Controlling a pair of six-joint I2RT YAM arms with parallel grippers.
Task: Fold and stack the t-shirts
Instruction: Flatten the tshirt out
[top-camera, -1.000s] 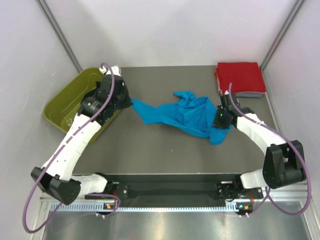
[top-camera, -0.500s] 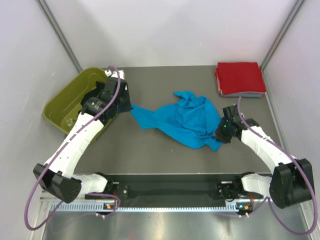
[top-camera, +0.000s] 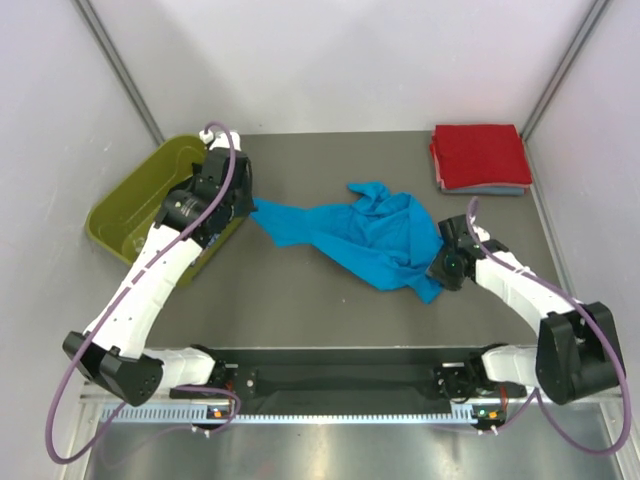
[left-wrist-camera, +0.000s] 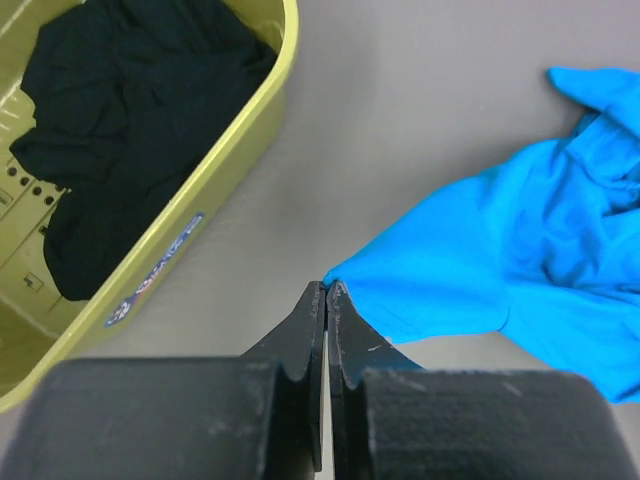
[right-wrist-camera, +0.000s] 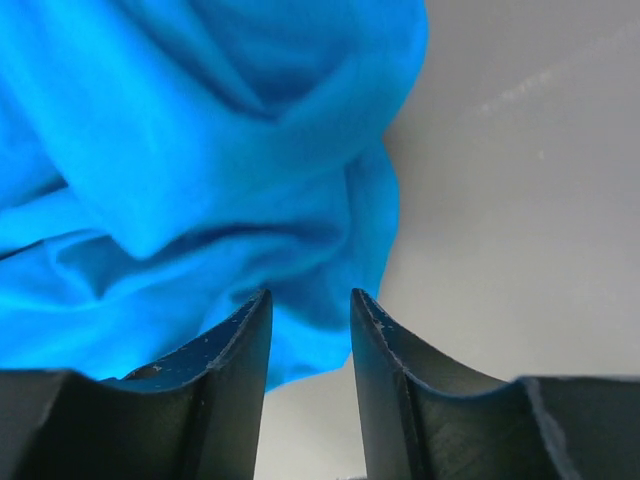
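The turquoise t-shirt is bunched over its own end at the robot's right gripper, so that gripper should take the t-shirt's upper fold (top-camera: 411, 219) and pull that end out first.
A bright turquoise t-shirt (top-camera: 372, 235) lies crumpled and stretched out across the middle of the table. My left gripper (top-camera: 247, 206) is shut on its left corner (left-wrist-camera: 345, 272), beside the tub. My right gripper (top-camera: 438, 272) stands open at the shirt's lower right end. The blue cloth (right-wrist-camera: 200, 190) bunches just past its fingertips, and nothing is pinched between them. A folded red t-shirt (top-camera: 480, 155) rests on a folded grey-blue one (top-camera: 503, 189) at the back right corner. A black t-shirt (left-wrist-camera: 120, 110) lies loose inside the tub.
The olive-green plastic tub (top-camera: 130, 177) stands tilted at the table's left edge, its wall (left-wrist-camera: 200, 200) close to my left gripper. White walls close in the table at the back and on both sides.
My right gripper has opened, let go of the turquoise shirt and drawn back toward the near edge. The left gripper has pulled the shirt's corner a little left.
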